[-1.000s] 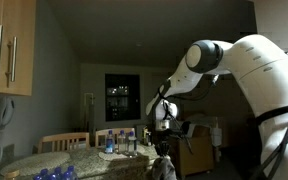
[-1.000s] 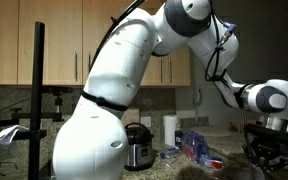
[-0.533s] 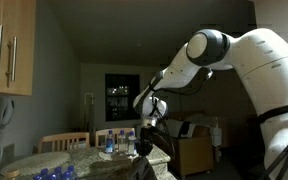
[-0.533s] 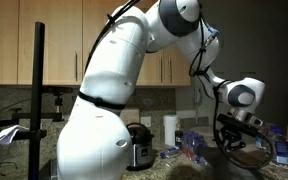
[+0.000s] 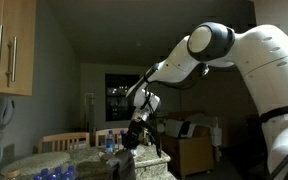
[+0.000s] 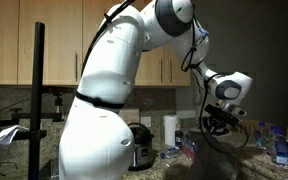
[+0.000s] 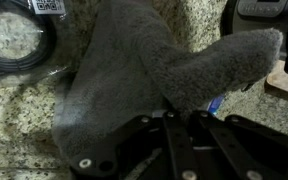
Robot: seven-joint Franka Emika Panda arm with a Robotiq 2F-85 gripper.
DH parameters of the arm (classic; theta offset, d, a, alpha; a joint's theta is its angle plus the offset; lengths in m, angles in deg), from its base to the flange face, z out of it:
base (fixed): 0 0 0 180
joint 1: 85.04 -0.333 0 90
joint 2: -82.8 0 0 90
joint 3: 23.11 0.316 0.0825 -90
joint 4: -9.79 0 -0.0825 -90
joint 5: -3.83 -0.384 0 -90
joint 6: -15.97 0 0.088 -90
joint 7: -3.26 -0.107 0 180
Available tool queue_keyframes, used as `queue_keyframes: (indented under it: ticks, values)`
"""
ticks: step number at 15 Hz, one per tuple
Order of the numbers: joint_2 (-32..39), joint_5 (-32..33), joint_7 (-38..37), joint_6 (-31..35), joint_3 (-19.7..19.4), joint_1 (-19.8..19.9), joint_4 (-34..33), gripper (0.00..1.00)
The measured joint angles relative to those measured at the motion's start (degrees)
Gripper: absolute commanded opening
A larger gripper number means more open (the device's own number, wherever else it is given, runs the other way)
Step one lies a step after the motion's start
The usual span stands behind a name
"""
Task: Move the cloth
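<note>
Next, my gripper lets go of the grey cloth, by its edge, on the bare near end of the granite countertop (image 5: 162,171).
A grey fuzzy cloth (image 7: 134,70) hangs from my gripper (image 7: 179,115) in the wrist view, draped over a speckled granite countertop (image 7: 14,140). The fingers are closed together on a fold of the cloth, and one corner sticks out to the right. In both exterior views the gripper (image 5: 135,133) (image 6: 217,120) is above the counter with the cloth as a dark shape (image 5: 126,163) (image 6: 210,155) hanging under it. The room is dim.
A black coiled cable (image 7: 19,50) lies on the counter at the wrist view's top left. Bottles (image 5: 119,141) stand on the counter behind the gripper. A rice cooker (image 6: 136,150), a paper towel roll (image 6: 169,130) and bottles (image 6: 192,146) stand by the wall. Wooden cabinets (image 6: 54,45) hang above.
The arm has swung leftward in both exterior views, and the gripper has carried the cloth along and a little higher above the counter.
</note>
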Motion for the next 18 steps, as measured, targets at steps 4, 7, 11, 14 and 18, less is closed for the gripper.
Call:
queue_keyframes:
  ticks: [4,7,11,14,18]
  values:
    - [0.8,1.2,-0.3,0.0,-3.3,0.1,0.0,0.08]
    - [2.5,4.5,-0.3,0.2,-5.9,0.5,0.2,0.09]
    - [4.9,9.3,-0.3,0.5,-7.5,0.6,1.4,0.09]
    - [6.1,11.7,-0.6,1.1,-7.8,0.6,2.2,0.09]
    - [7.3,13.5,-2.0,2.7,-8.3,0.6,2.2,0.09]
